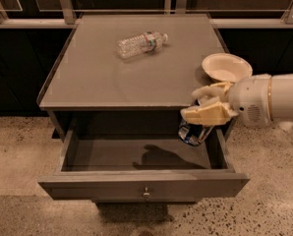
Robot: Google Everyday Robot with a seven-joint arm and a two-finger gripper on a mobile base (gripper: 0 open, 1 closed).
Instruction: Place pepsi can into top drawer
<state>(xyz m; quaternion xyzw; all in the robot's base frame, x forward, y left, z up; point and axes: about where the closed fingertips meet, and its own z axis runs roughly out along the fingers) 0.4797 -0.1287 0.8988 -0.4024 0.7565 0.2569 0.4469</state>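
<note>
I need to let go of the pepsi can on the bottom of the drawer, near the side (186,158) closest to my arm.
The pepsi can (192,133) is a dark-blue can with white-red marks, held tilted in my gripper (204,109). The cream-coloured fingers (205,115) are shut on its upper part. The can hangs over the right end of the open top drawer (141,185), just below the tabletop's front edge. The drawer is pulled out, grey, with a small round metal knob (146,192) on its front panel. Its floor is bare apart from my arm's shadow. My white arm reaches in from the right.
A clear crinkled plastic water bottle (141,44) lies on its side on the grey tabletop (112,77). A white bowl (226,67) sits at the top's right edge, just above my gripper. Speckled floor surrounds the cabinet; a pale metal rail runs behind, before dark panels.
</note>
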